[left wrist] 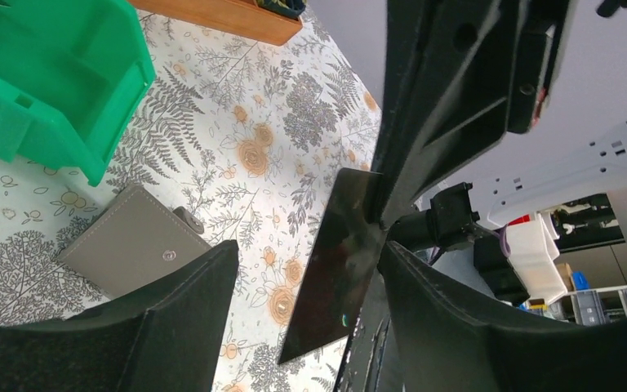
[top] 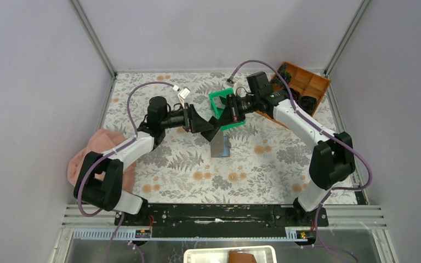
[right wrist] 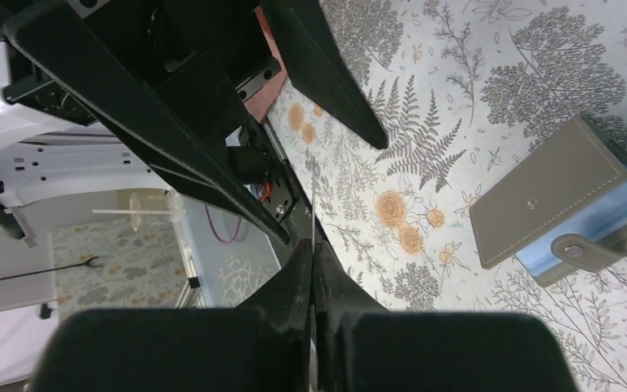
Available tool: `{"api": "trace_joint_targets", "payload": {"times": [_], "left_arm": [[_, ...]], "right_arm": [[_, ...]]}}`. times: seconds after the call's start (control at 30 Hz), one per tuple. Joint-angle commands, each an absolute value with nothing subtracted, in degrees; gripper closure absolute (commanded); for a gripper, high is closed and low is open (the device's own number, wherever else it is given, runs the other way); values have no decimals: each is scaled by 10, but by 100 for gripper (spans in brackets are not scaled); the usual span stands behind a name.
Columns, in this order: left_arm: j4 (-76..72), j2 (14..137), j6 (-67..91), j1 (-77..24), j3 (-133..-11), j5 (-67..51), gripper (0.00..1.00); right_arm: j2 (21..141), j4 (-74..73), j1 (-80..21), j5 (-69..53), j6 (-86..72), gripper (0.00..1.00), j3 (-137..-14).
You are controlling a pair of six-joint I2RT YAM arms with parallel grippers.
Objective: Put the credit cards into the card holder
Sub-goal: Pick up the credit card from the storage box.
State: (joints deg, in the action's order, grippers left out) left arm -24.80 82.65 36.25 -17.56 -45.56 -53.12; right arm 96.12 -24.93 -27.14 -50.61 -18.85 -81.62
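Observation:
The credit card is slanted in my right gripper, so my left gripper will hold it and straighten it before my right gripper takes it by its long side [left wrist: 364, 278].
A dark, glossy credit card [left wrist: 339, 261] hangs in the air over the table, pinched at its top end by my right gripper [right wrist: 313, 249], which is shut on it. In the right wrist view the card [right wrist: 313, 204] shows only as a thin edge-on line. My left gripper [left wrist: 306, 253] is open, with one finger on each side of the card. A clear gap shows on the card's left side. The grey card holder [top: 220, 146] lies on the table just below both grippers, its blue inside [right wrist: 596, 220] peeking out. My right gripper [top: 223, 118] meets the left gripper [top: 211, 127] at mid-table.
A green plastic bin [top: 219, 104] stands just behind the grippers. A brown compartment tray [top: 307, 82] sits at the back right. A pink cloth [top: 96, 156] lies at the left edge by the left arm. White enclosure walls ring the floral table [top: 263, 170].

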Motion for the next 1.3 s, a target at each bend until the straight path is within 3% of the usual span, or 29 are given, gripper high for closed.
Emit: {"api": "trace_joint_targets", "payload": {"times": [0.0, 0.1, 0.33, 0.5, 0.53, 0.67, 0.77, 1.07, 1.27], "left_arm": [[-306, 835, 383, -171, -441, -577, 33], [-337, 839, 403, -169, -433, -594, 47], [-375, 853, 434, -167, -429, -618, 100], [-434, 869, 485, -165, -420, -625, 100], [-445, 873, 495, -164, -420, -625, 100], [-517, 887, 556, -153, -404, -602, 100], [-575, 888, 600, -146, -389, -552, 100], [-614, 872, 675, -148, -347, -382, 100], [-608, 878, 687, -150, -343, -342, 100]], "right_arm": [[979, -211, -265, -558, -218, 100, -813], [990, -203, -262, -566, -224, 100, -813], [1007, -178, -247, -580, -244, 100, -816], [1016, -145, -241, -587, -268, 100, -817], [1016, -137, -240, -587, -276, 96, -815], [1008, -118, -238, -565, -287, 62, -810], [989, -101, -238, -539, -288, 55, -788], [933, 52, -238, -482, -364, 51, -667], [921, 154, -238, -477, -421, 51, -615]]}}
